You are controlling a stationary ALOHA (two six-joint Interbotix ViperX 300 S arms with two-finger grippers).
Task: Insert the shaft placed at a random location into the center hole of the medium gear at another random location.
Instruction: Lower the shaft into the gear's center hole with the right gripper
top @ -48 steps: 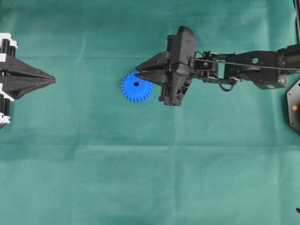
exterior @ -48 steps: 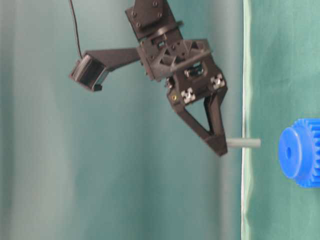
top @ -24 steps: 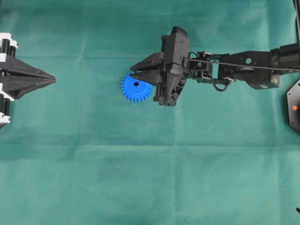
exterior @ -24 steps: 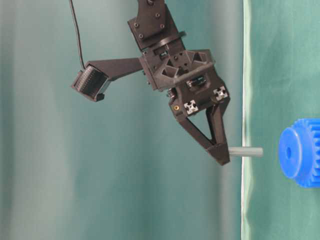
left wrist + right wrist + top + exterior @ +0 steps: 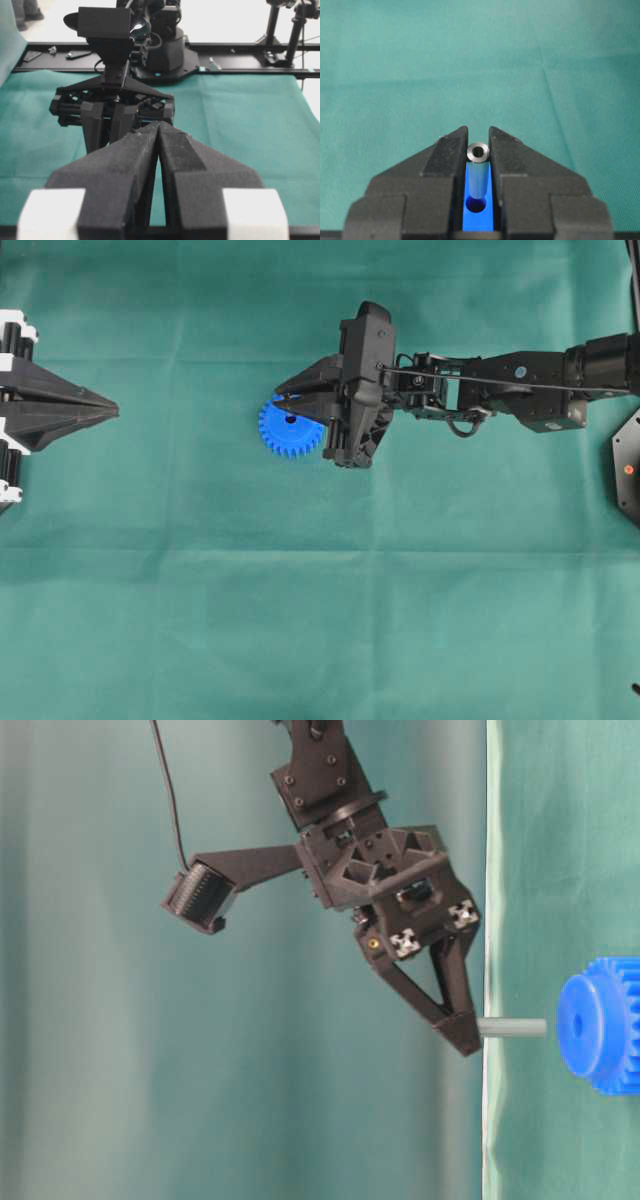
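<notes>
My right gripper is to place the shaft upright, which now hangs just above the gear. It will let go of it in the dark center hole of the blue medium gear (image 5: 291,418) (image 5: 476,204).
The medium gear (image 5: 290,430) is bright blue and lies flat on the green cloth, its center hole (image 5: 291,420) dark in the middle. My right gripper (image 5: 284,398) hangs over it, shut on the shaft (image 5: 512,1028), a short silvery-grey pin. In the table-level view the shaft's free end stops a small gap short of the gear (image 5: 598,1026). In the right wrist view the shaft (image 5: 478,160) sits between the fingers of the right gripper (image 5: 478,136), pointing at the center hole (image 5: 477,204). My left gripper (image 5: 108,411) rests far left, shut and empty.
Green cloth (image 5: 330,590) covers the table. The right arm (image 5: 500,390) reaches in from the right edge. A black base (image 5: 628,468) sits at the far right. In the left wrist view the right gripper's body (image 5: 112,107) faces my left gripper (image 5: 159,126).
My right gripper has moved left over the gear and come down toward it with the shaft. The shaft's end is now closer to the gear's face. The left arm has stayed still.
</notes>
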